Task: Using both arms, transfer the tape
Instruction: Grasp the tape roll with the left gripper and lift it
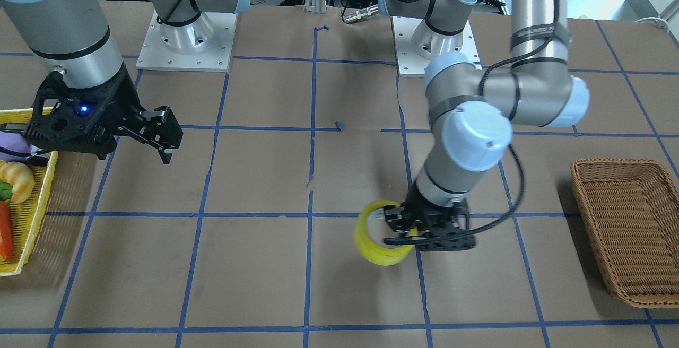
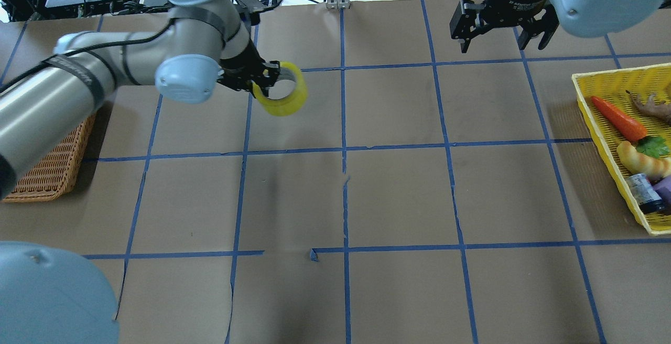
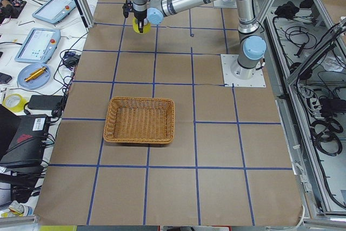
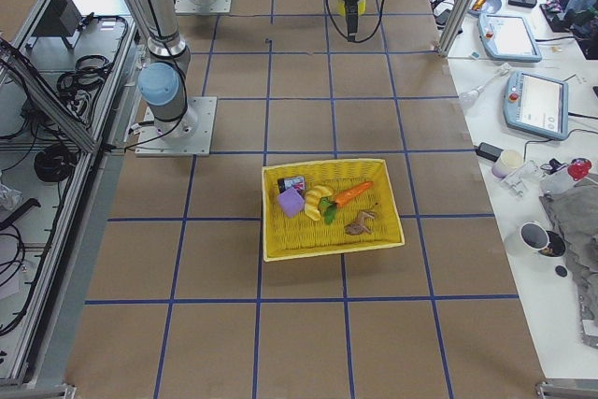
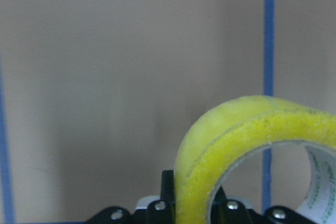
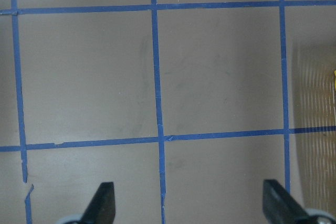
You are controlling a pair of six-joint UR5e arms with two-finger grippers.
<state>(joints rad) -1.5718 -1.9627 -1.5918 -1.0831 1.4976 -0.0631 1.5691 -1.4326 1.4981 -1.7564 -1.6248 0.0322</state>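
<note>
The yellow tape roll will leave my left gripper's hold above the brown wicker basket [image 1: 644,217], where I need to let it go.
The yellow tape roll [image 2: 284,101] hangs tilted in my left gripper [image 2: 266,78], which is shut on its rim and holds it above the table. In the front view the tape [image 1: 371,242] is left of the left gripper [image 1: 399,231]. The left wrist view shows the tape [image 5: 231,140] close up, with its whitish core at the lower right. My right gripper [image 2: 500,32] is open and empty, well to the right of the tape. It shows at the left of the front view [image 1: 162,138], and its fingertips [image 6: 104,203] stand wide apart over bare table.
A brown wicker basket [image 2: 50,168] stands beside my left arm, also in the front view [image 1: 626,231]. A yellow basket [image 2: 603,139] with a carrot [image 2: 618,118], a croissant and other items sits on my right side. Blue tape lines grid the brown table.
</note>
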